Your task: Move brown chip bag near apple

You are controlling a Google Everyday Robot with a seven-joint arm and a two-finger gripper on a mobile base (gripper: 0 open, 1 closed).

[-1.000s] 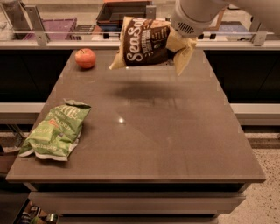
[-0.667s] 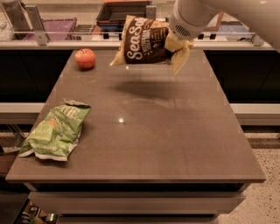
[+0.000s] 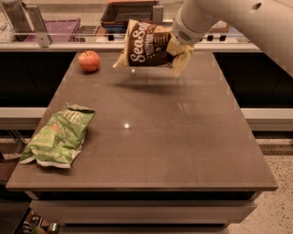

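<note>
Next, I let go of the brown chip bag, still hanging above the table, on the table (image 3: 134, 64) beside the apple, near the table's far edge.
The brown chip bag (image 3: 147, 43), dark brown with white "Sea Salt" lettering and pale yellow corners, hangs in the air above the far middle of the table. My gripper (image 3: 177, 42) is at the bag's right end, shut on it and mostly hidden under the white wrist. The bag's shadow falls on the tabletop below it. The apple (image 3: 89, 61), small and red-orange, sits on the table at the far left. It is left of the bag's lower left corner, with a short gap between them.
A green chip bag (image 3: 57, 136) lies near the table's (image 3: 183, 137) front left edge. Behind the table runs a counter with a purple crate (image 3: 57, 28) and a dark tray (image 3: 130, 11). My white arm (image 3: 238, 20) reaches in from the upper right.
The gripper and the brown chip bag have shifted slightly left, towards the apple, still held above the table. The apple and the green bag have not moved.
</note>
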